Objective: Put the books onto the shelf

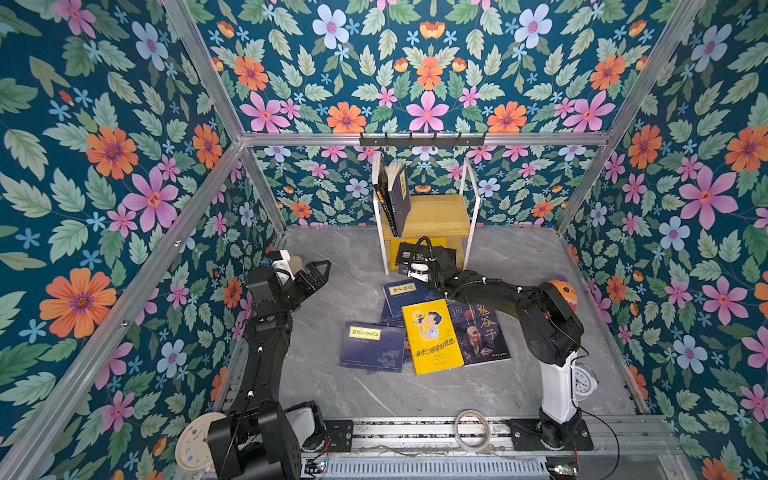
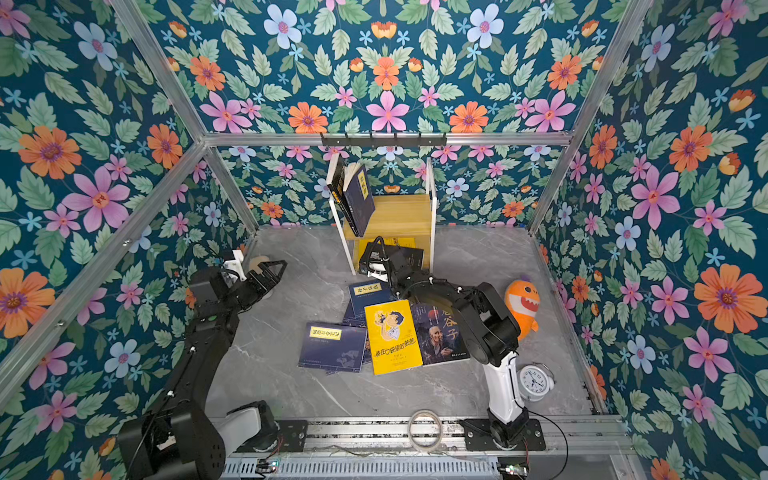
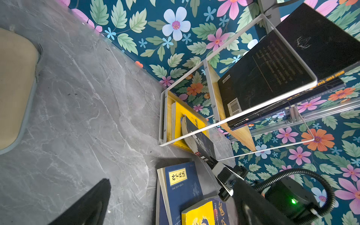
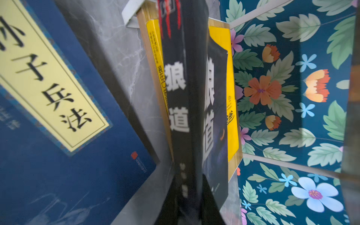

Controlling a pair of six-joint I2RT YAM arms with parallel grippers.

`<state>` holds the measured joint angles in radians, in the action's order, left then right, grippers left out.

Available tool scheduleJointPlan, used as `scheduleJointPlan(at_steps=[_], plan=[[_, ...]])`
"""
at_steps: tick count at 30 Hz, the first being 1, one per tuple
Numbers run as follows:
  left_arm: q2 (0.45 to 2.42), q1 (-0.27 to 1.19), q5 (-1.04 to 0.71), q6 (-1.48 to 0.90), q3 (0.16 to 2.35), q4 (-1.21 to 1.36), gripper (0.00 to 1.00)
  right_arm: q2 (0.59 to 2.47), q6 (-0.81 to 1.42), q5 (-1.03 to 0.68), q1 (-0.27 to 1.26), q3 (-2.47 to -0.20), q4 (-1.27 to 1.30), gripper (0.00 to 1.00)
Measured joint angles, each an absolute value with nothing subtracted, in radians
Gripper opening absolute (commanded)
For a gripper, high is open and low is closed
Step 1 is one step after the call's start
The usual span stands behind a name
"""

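Next, my right gripper lets go of the dark wolf book on top of the yellow book point(image 1: 424, 254) point(image 4: 198, 99), which is on the lower board of the shelf.
The shelf point(image 1: 436, 216) point(image 2: 399, 216) stands at the back middle. Two dark books point(image 1: 395, 195) lean upright at the left end of its upper board. On the lower board lies a yellow book point(image 3: 178, 124). My right gripper point(image 1: 415, 268) point(image 4: 192, 204) is shut on the dark wolf book point(image 3: 198, 140) point(image 4: 179, 97), which is tilted at the lower tier's front with its far end over the yellow book. Loose on the table lie three navy books point(image 1: 372, 347) point(image 1: 409, 293), the yellow cartoon-boy book point(image 1: 432, 343) and the old-man portrait book point(image 1: 482, 334). My left gripper point(image 1: 320, 270) hovers open and empty at the left.
A black hook rail point(image 1: 422, 140) hangs above the shelf. An orange plush toy point(image 2: 521, 305) and a white alarm clock point(image 2: 536, 380) sit at the right by my right arm. A tape ring point(image 1: 471, 430) lies on the front rail. A beige pad point(image 3: 15, 87) lies near the left wall.
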<state>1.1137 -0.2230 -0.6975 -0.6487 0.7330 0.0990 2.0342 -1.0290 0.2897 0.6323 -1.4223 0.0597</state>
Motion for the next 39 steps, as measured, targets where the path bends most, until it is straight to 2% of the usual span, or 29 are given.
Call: scheduleJointPlan(at_steps=[16,39], plan=[[1.113,-0.198,-0.699,-0.650,0.734,0.098,1.00,2.146,-1.161,0.281,0.598,-1.524,0.109,0.00],[1.114,-0.177,-0.698,-0.649,0.726,0.098,1.00,2.145,-1.180,0.139,0.572,-1.540,0.115,0.00]])
